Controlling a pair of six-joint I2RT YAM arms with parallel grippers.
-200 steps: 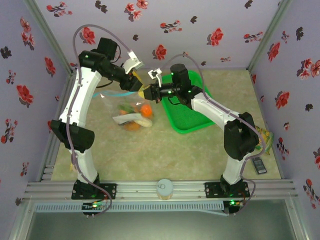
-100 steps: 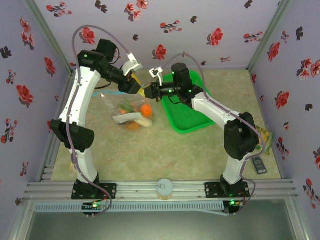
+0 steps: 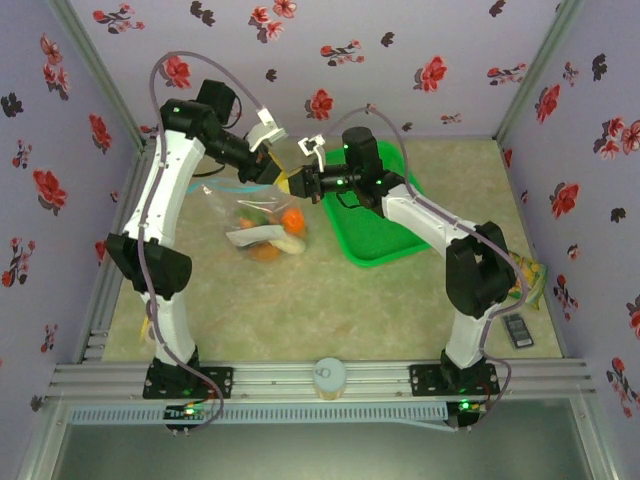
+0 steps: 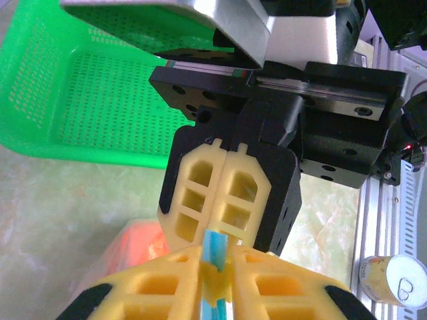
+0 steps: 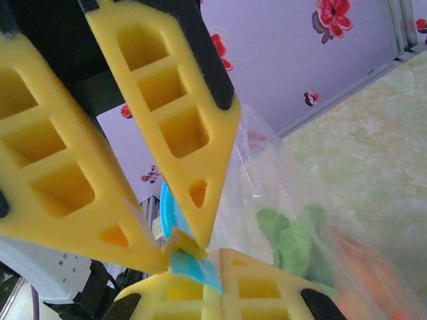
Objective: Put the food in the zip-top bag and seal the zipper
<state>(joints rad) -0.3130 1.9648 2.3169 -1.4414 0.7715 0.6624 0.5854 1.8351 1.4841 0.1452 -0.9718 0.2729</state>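
My left gripper should pinch the zipper straight where it bends between my grippers' fingers, then slide toward the zipper's far end [image 3: 208, 185] while my right gripper anchors it.
The zip-top bag [image 3: 262, 215] hangs over the table's left middle, clear, with the food [image 3: 272, 232] inside: orange, green and white pieces. My left gripper [image 3: 279, 178] and right gripper [image 3: 299, 186] meet tip to tip at the bag's right upper corner. The left wrist view has my left gripper [image 4: 215, 259] shut on the light-blue zipper [image 4: 215, 243], with the right gripper [image 4: 218, 227] shut on the same strip just beyond. From the right wrist, my right gripper [image 5: 215, 265] pinches the zipper [image 5: 192, 267] under the left gripper's fingers [image 5: 170, 127]. Green and orange food [image 5: 288, 241] shows through the bag.
A green basket [image 3: 385, 232] lies right of the bag, under the right arm. A yellow-green snack packet [image 3: 530, 275] and a small black device [image 3: 518, 330] lie at the far right. A can [image 3: 329, 375] stands on the front rail. Flowered walls close in three sides.
My left gripper has closed onto the zipper beside the right gripper. The left arm shifted slightly; the bag and right arm stay put.
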